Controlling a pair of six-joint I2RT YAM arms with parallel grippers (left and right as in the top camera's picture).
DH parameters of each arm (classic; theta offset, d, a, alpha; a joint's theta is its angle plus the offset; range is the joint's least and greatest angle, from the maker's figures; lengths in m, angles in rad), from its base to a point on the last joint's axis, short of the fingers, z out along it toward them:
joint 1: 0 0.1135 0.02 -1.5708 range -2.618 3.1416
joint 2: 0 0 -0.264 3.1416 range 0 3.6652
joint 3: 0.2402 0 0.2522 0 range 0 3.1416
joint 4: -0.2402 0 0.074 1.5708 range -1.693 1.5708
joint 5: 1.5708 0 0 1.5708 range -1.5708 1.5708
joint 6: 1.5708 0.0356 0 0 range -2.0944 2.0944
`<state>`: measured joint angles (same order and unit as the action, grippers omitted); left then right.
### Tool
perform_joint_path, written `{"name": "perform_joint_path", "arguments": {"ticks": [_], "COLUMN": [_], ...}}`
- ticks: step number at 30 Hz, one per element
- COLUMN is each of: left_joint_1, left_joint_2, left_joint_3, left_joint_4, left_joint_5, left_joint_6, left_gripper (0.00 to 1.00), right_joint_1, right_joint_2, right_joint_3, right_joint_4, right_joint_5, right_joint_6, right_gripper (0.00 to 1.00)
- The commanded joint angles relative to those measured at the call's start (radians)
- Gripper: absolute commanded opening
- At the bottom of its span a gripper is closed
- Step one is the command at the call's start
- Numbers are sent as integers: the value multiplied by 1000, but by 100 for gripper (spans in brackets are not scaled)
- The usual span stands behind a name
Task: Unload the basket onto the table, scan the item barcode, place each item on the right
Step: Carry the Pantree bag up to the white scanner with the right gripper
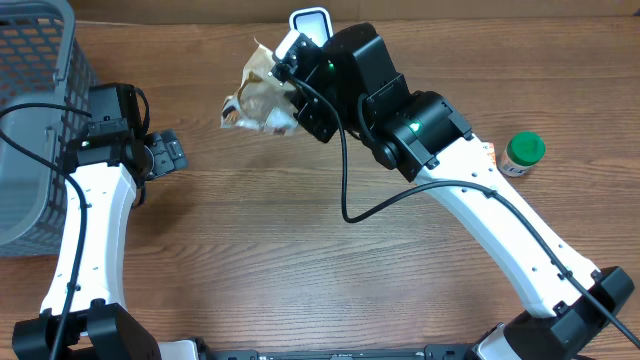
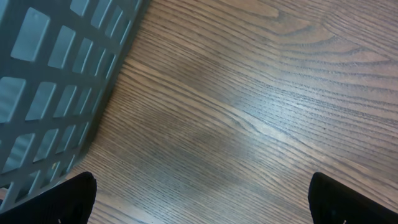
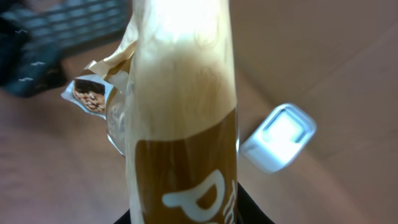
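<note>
My right gripper needs to let go of the snack bag on the bare wood in the middle of the table (image 1: 362,198), beneath the black cable's loop.
The item is a crinkled brown and cream snack bag (image 1: 258,95), held above the table at the back. My right gripper (image 1: 298,98) is shut on the bag's right end. In the right wrist view the bag (image 3: 180,124) fills the middle, with white lettering low down, and the gripper (image 3: 193,216) shows only as dark fingers at the bottom edge. A white scanner (image 1: 310,22) stands just behind the bag, also in the right wrist view (image 3: 278,137). No barcode shows in any view. My left gripper (image 1: 168,152) hangs open and empty over bare wood (image 2: 201,199).
A grey plastic basket (image 1: 30,120) stands at the far left, its wall close to the left gripper (image 2: 56,81). A small bottle with a green lid (image 1: 522,154) stands at the right, beside the right arm. A black cable loops over the table's middle.
</note>
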<state>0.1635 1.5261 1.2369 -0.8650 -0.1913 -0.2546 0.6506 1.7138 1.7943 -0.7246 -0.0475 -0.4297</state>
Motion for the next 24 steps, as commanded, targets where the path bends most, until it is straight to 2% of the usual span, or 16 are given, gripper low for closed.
{"name": "perform_joint_path", "arguments": {"ticks": [1, 12, 19, 24], "left_joint_1": [0, 0, 0, 0], "left_joint_2": [3, 3, 3, 3], "left_joint_3": [16, 16, 16, 16], "left_joint_4": [2, 2, 2, 2], "left_joint_5": [1, 1, 1, 1], "left_joint_6": [15, 15, 16, 16], "left_gripper": [100, 100, 100, 100], "right_joint_1": [2, -49, -136, -154], "right_joint_2": [18, 196, 404, 494], "right_joint_3": [18, 18, 18, 18], "right_joint_4": [79, 456, 813, 977], "right_joint_5": [120, 239, 242, 242], "right_joint_6": [-135, -306, -304, -304], "right_gripper": [4, 4, 4, 4]}}
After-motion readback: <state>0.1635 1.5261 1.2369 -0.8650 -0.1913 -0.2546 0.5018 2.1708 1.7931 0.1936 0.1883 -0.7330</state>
